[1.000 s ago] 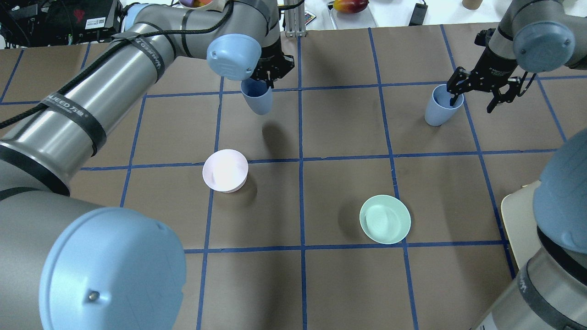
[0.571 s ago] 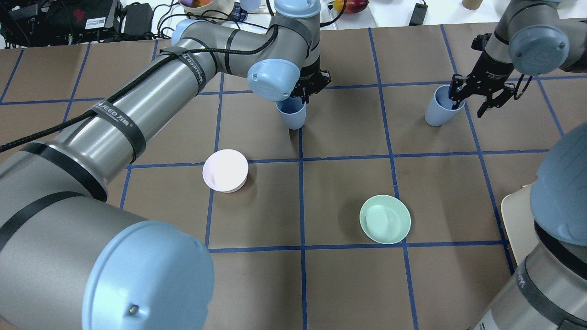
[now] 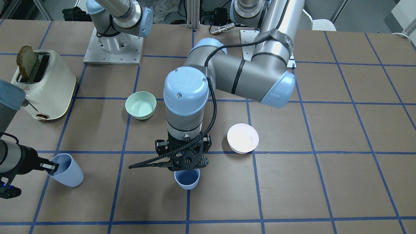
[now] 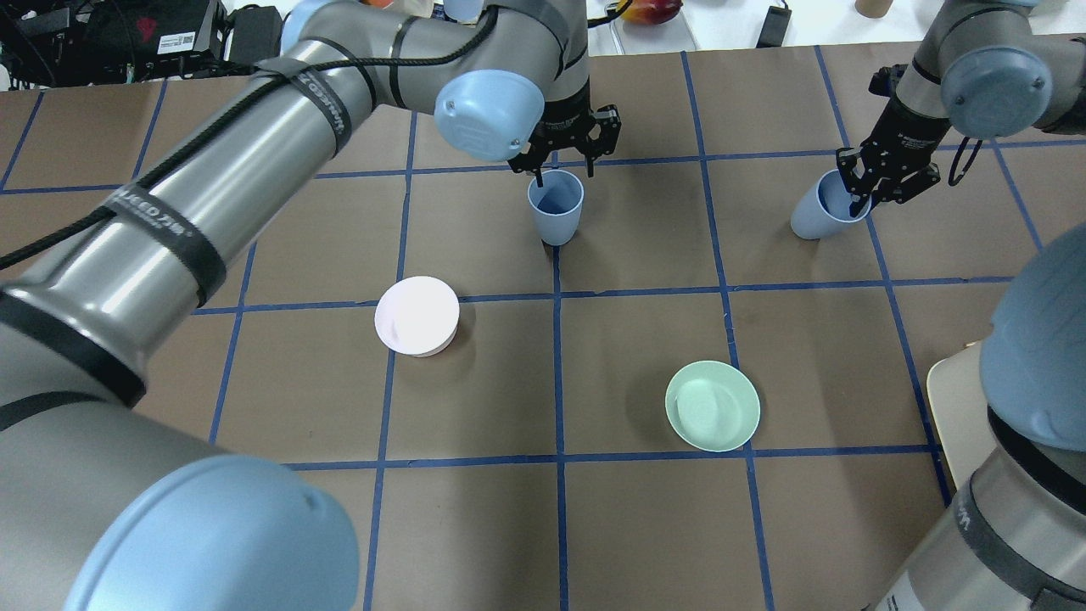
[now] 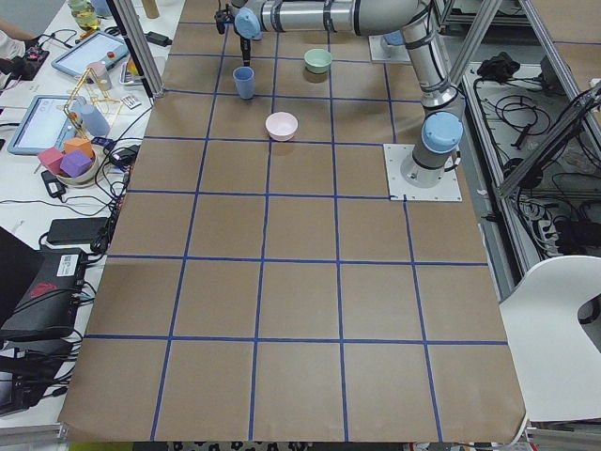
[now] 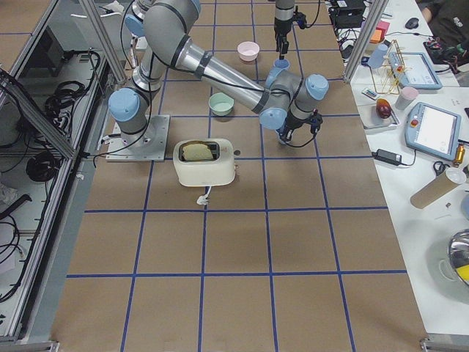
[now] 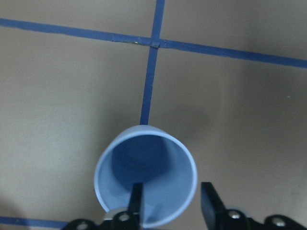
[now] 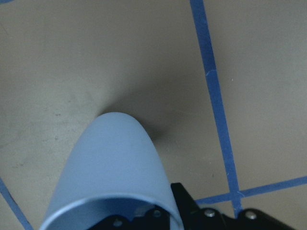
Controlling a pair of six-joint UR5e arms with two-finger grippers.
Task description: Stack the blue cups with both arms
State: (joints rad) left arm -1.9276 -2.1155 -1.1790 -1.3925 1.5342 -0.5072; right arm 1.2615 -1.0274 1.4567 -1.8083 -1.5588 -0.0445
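Observation:
Next, my right gripper releases its tilted blue cup inside the upright blue cup (image 3: 188, 171) that is below my left gripper.
One blue cup (image 4: 556, 208) stands upright on a blue grid line, also shown in the front view (image 3: 187, 179) and the left wrist view (image 7: 144, 177). My left gripper (image 4: 560, 174) is open right above it. One finger (image 7: 135, 201) is inside the rim and the other is outside, with a clear gap to the wall. The second blue cup (image 4: 819, 216) is at the far right and leans over, as the front view (image 3: 66, 170) and the right wrist view (image 8: 115, 163) also show. My right gripper (image 4: 857, 199) is shut on its rim.
A pale pink bowl (image 4: 416, 316) and a mint-green bowl (image 4: 711, 406) sit nearer the robot, between the arms. A cream toaster (image 3: 42, 84) holding a bread slice stands on the right arm's side. Cables and clutter lie beyond the table's far edge.
My left arm carried its cup to the right, set it on the grid line and opened. My right gripper went from open around the other cup's rim to shut on it, and that cup now leans.

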